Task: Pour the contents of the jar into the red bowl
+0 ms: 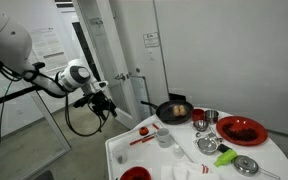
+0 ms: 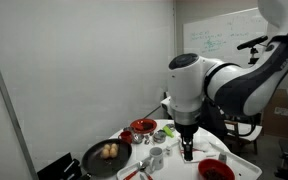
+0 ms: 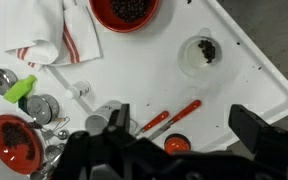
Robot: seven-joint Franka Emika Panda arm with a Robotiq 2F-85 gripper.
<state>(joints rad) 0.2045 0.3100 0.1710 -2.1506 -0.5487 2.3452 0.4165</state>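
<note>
Next, my gripper will go to the jar's clear handle (image 1: 124,151) (image 3: 196,88), on the side of the jar toward the red-handled utensils, and close there.
The jar (image 3: 199,52) is a clear glass with dark contents, standing near the white table's edge in the wrist view. The small red bowl (image 3: 124,10) is at the top of that view and has dark pieces inside. It also shows at the table's near end in both exterior views (image 1: 136,174) (image 2: 216,170). My gripper (image 3: 182,112) is open and empty, high above the table end with the red-handled utensils (image 3: 169,118). It is well short of the jar. It also shows in both exterior views (image 1: 102,103) (image 2: 187,152).
A wide red dish (image 1: 241,130) (image 3: 12,140) sits by a green tool (image 3: 22,90) and metal lids. A frying pan (image 1: 172,110) (image 2: 106,155) stands at the table's far end. A striped cloth (image 3: 54,35) lies beside the bowl. A small red round thing (image 3: 176,145) lies under the gripper.
</note>
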